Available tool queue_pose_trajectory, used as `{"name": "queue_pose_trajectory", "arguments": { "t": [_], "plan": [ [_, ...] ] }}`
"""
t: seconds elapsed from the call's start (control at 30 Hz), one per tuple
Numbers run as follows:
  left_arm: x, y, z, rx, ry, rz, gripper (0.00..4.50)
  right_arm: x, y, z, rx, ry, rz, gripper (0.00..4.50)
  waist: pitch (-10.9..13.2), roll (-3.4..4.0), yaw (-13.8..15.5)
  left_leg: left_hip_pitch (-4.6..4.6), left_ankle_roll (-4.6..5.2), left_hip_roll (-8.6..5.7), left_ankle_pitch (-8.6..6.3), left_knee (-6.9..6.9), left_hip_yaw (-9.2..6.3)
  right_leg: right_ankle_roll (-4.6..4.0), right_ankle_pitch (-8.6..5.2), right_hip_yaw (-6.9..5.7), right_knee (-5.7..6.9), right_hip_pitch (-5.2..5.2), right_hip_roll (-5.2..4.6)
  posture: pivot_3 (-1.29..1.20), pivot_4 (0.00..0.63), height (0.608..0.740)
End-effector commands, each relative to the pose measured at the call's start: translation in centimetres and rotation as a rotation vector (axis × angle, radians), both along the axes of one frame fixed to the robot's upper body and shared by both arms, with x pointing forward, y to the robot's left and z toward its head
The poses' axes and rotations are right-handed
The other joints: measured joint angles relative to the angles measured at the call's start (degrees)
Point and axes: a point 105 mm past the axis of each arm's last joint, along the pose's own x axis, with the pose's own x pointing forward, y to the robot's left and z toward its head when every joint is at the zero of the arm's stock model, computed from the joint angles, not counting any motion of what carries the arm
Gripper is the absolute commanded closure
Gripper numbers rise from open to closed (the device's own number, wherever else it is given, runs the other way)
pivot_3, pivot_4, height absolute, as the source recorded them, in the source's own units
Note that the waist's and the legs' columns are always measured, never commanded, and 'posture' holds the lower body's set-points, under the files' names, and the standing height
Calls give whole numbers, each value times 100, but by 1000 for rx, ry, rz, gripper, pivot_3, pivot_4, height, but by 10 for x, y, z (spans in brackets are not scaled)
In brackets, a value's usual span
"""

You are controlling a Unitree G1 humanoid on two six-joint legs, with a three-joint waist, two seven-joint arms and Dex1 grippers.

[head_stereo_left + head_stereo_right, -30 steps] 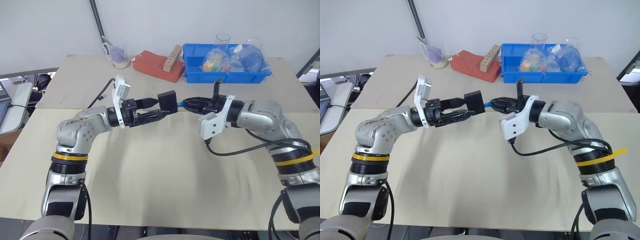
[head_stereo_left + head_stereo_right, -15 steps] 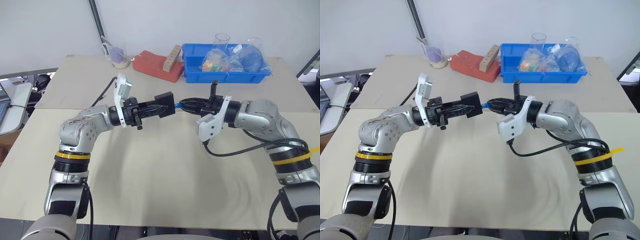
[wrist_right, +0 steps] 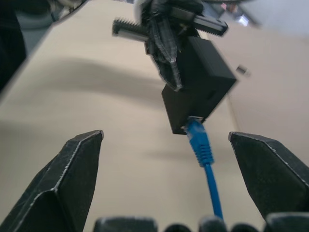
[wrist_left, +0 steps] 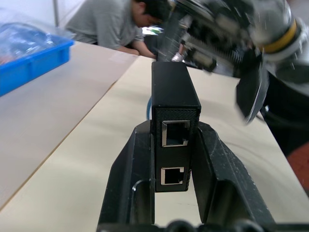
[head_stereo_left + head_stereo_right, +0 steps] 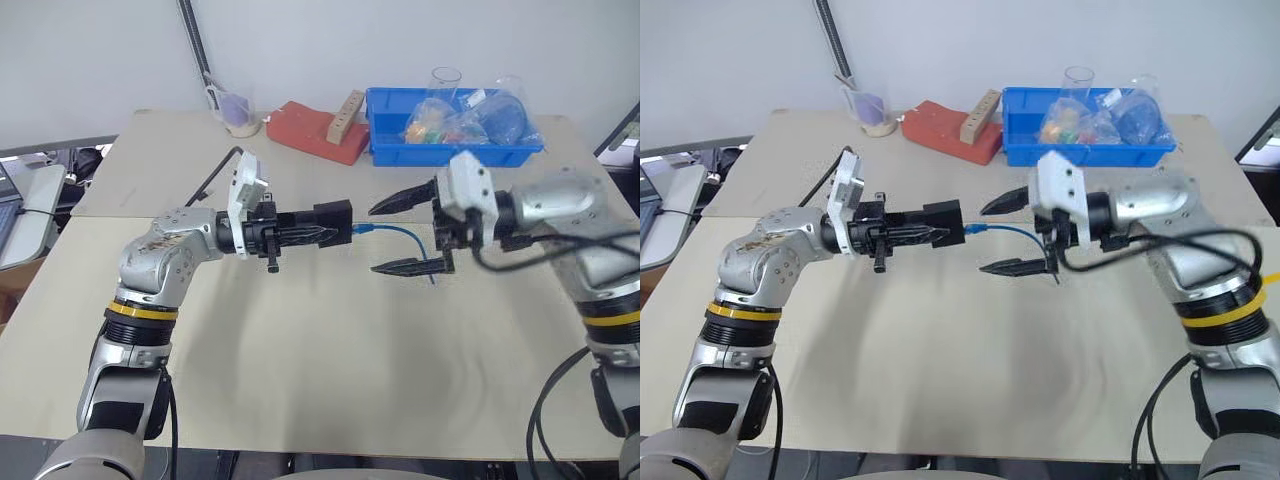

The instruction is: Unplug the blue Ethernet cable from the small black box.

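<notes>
I will straighten my right gripper's fingers, which sit crooked around the cable behind the blue plug, and close them on the plug (image 5: 363, 228) before I pull.
My left gripper (image 5: 338, 226) is shut on the small black box (image 5: 330, 214) and holds it level above the table. In the left wrist view the box (image 4: 175, 96) stands between the two fingers (image 4: 137, 164), with two empty ports facing the camera. The blue Ethernet cable (image 5: 400, 235) has its plug (image 3: 196, 131) in the box's far side and droops in a curve toward the table. My right gripper (image 5: 374, 240) is open, its jaws wide apart above and below the cable and touching neither the cable nor the box (image 3: 200, 77).
A blue bin (image 5: 385, 130) of bagged items, a red pad (image 5: 310, 130) with a wooden block (image 5: 346, 115), and a cup (image 5: 238, 112) line the table's far side. A person (image 4: 116, 24) sits beyond the table. A tiny black bit (image 3: 243, 71) lies on the table.
My right gripper has opened, let go of the cable, rolled and drawn back to the right. The left wrist has turned, so the box now lies level. The cable stays in the box.
</notes>
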Motion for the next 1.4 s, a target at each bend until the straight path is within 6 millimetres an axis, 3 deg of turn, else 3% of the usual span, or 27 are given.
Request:
{"name": "queue_pose_trajectory", "arguments": {
  "t": [0.03,0.1,0.23,0.63,0.7,1.37,1.4],
  "plan": [
    [-8,-3,9,16,-96,-48,3966,-1,4,14,62,76,-28,54,0,0,-8,-2,0,-1,0,0,1,0,0,1,-1,-2,1,0,150,740],
    [-9,-4,9,19,-104,-57,3966,0,6,14,71,92,-40,54,0,0,-9,-4,1,-6,0,0,1,0,0,2,-1,-4,4,0,150,740],
    [-10,-4,11,16,-115,-65,3966,2,8,10,69,100,-54,1212,0,-1,3,-13,1,-8,0,1,0,0,0,0,-1,-11,3,0,150,740],
    [-11,-6,17,-7,-117,-74,3966,5,10,1,50,113,-58,1212,0,-1,-5,-15,1,-7,0,1,0,0,0,0,0,-15,4,0,150,740],
    [-11,-6,17,-4,-119,-75,3966,6,9,0,43,112,-60,1741,0,-1,-3,-15,1,-7,0,1,0,0,0,0,0,-15,5,0,150,740],
    [-15,-7,17,8,-126,-102,3966,14,7,-9,19,126,-58,1741,1,-1,0,-15,1,-8,0,1,0,0,0,0,-1,-16,5,0,150,740],
    [-16,-7,17,9,-126,-103,3966,14,7,-9,21,130,-55,1997,1,-1,-2,-15,1,-8,0,1,0,0,0,0,-1,-16,5,0,150,740]
  ]
}}
